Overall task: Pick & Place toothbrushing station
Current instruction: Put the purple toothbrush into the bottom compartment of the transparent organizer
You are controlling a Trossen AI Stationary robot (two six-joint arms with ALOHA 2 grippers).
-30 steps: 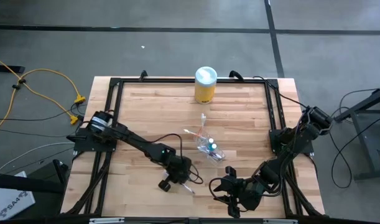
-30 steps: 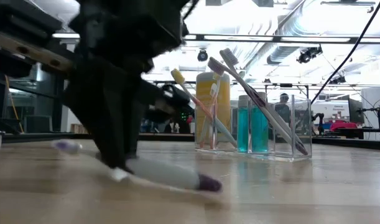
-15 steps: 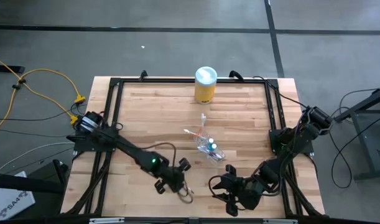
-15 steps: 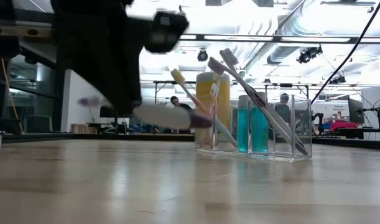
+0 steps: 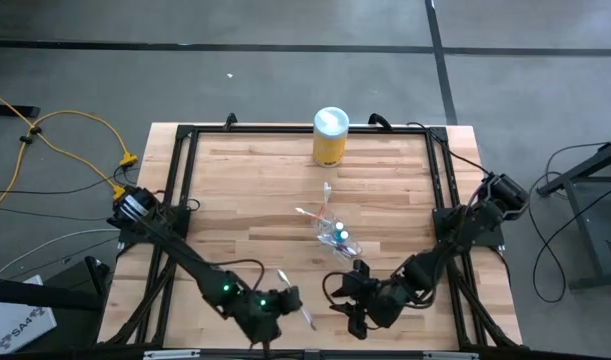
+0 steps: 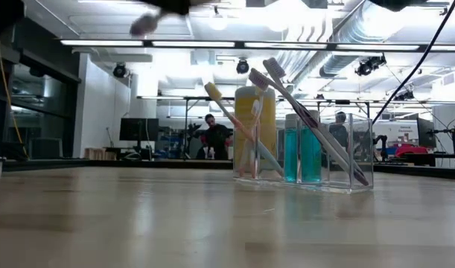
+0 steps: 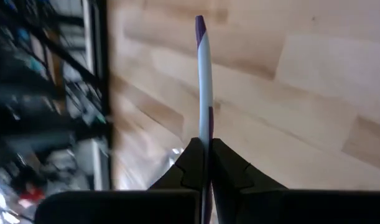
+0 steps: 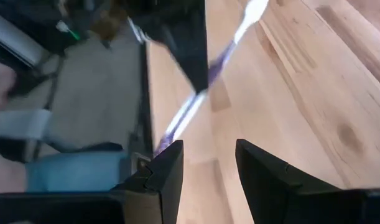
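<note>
The toothbrush will stay held in my left gripper while my right gripper closes on the toothbrush's neck point(image 5: 287, 281) point(image 8: 240, 33), just below the bristles.
A small clear plastic cup point(image 5: 337, 240) point(image 6: 339, 152) stands mid-table with several toothbrushes point(image 6: 238, 123) leaning in it and two blue bottles point(image 6: 301, 152) upright inside. A white-and-purple toothbrush point(image 5: 296, 300) point(image 8: 222, 55) is up in the air near the table's front edge. My left gripper point(image 5: 277, 306) point(image 7: 203, 152) is shut on it. Just to its right, my right gripper point(image 5: 353, 300) point(image 8: 208, 165) stands open, its fingers on either side of nothing, facing the toothbrush. My left gripper pinches the toothbrush's slim shaft point(image 7: 206, 132) between its two fingers. The brush sticks out past the fingertips, ending in a purple tip point(image 7: 200, 26). It is lifted clear of the table; the far side of the hold is hidden by the fingers.
A yellow canister with a white lid point(image 5: 330, 136) stands at the table's far edge, middle. A black frame point(image 5: 180, 180) runs along the left, right and far sides of the wooden table. Bare wood lies between the cup and the front edge.
My left gripper has risen from the table and gone toward the near edge, rolling its wrist as it went. The toothbrush, which lay on the wood, is now lifted clear. My right gripper has shifted a little toward the left, nearer the toothbrush, staying open.
</note>
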